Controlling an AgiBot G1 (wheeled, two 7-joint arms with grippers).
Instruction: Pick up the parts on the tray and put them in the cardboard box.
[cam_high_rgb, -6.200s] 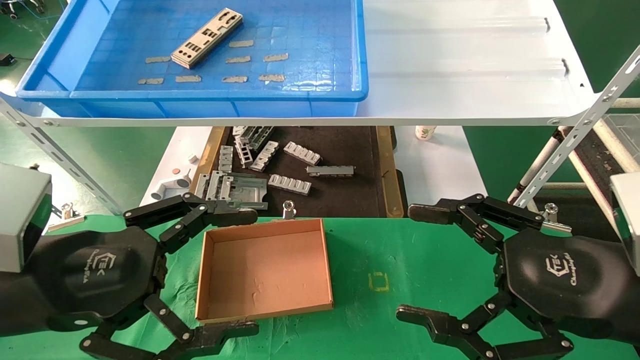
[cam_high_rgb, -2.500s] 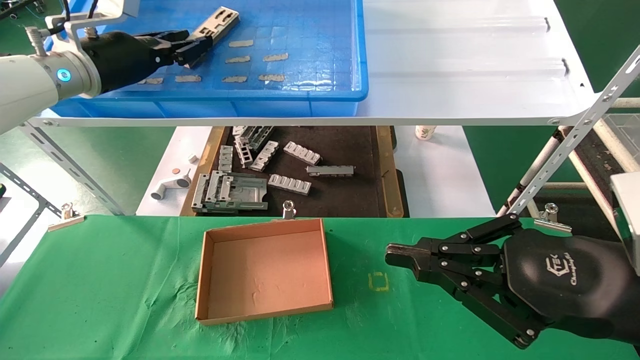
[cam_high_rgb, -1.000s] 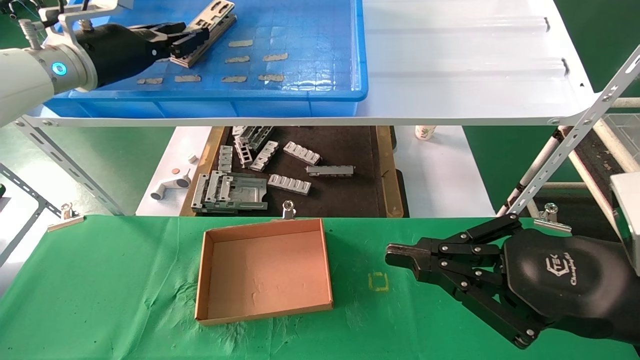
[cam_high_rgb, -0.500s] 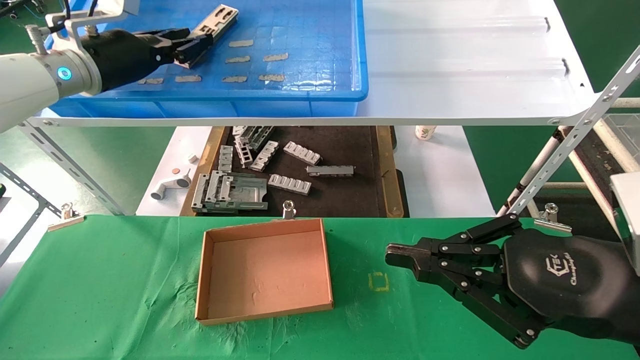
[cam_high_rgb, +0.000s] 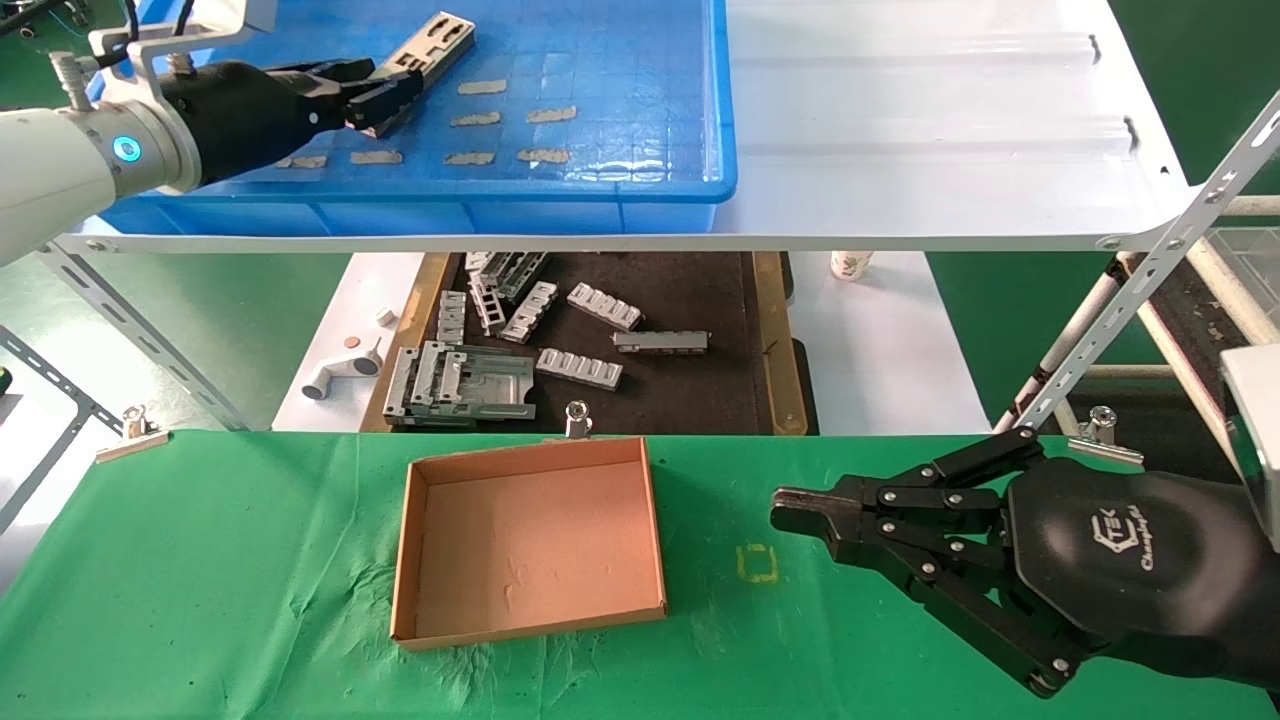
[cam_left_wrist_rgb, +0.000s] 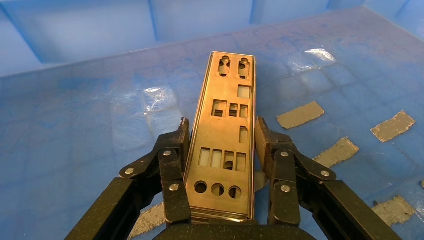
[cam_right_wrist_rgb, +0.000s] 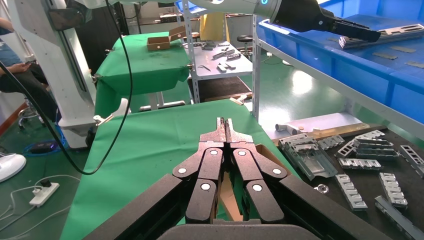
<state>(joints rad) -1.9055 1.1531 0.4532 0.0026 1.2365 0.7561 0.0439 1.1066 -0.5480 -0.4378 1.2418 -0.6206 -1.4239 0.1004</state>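
Note:
More metal layers lie under the top plate between my left gripper's fingers, so I need to open them and grip just the top plate's long edges (cam_left_wrist_rgb: 225, 127) before I lift.
A silvery punched plate (cam_high_rgb: 432, 42) lies aslant in the blue tray (cam_high_rgb: 640, 190) on the upper shelf. My left gripper (cam_high_rgb: 385, 95) reaches into the tray from the left and is shut on the plate's near end. In the left wrist view the fingers (cam_left_wrist_rgb: 176, 165) press both long edges of the plate (cam_left_wrist_rgb: 225, 100), just above the tray floor (cam_left_wrist_rgb: 75, 125); more metal layers show under its near end. The cardboard box (cam_high_rgb: 530, 545) sits empty on the green cloth below. My right gripper (cam_high_rgb: 790, 510) is parked shut to the right of the box, empty (cam_right_wrist_rgb: 225, 122).
Beige tape scraps (cam_high_rgb: 550, 113) lie on the tray floor. A black-floored tray (cam_high_rgb: 680, 400) with grey ribbed brackets sits on the lower level behind the box. The white shelf (cam_high_rgb: 900, 120) and its slanted metal posts (cam_high_rgb: 1130, 310) stand between tray and box.
One second ago the plate was tipped up higher in my left gripper; it now sits lower and a little to the right. The right arm has not moved.

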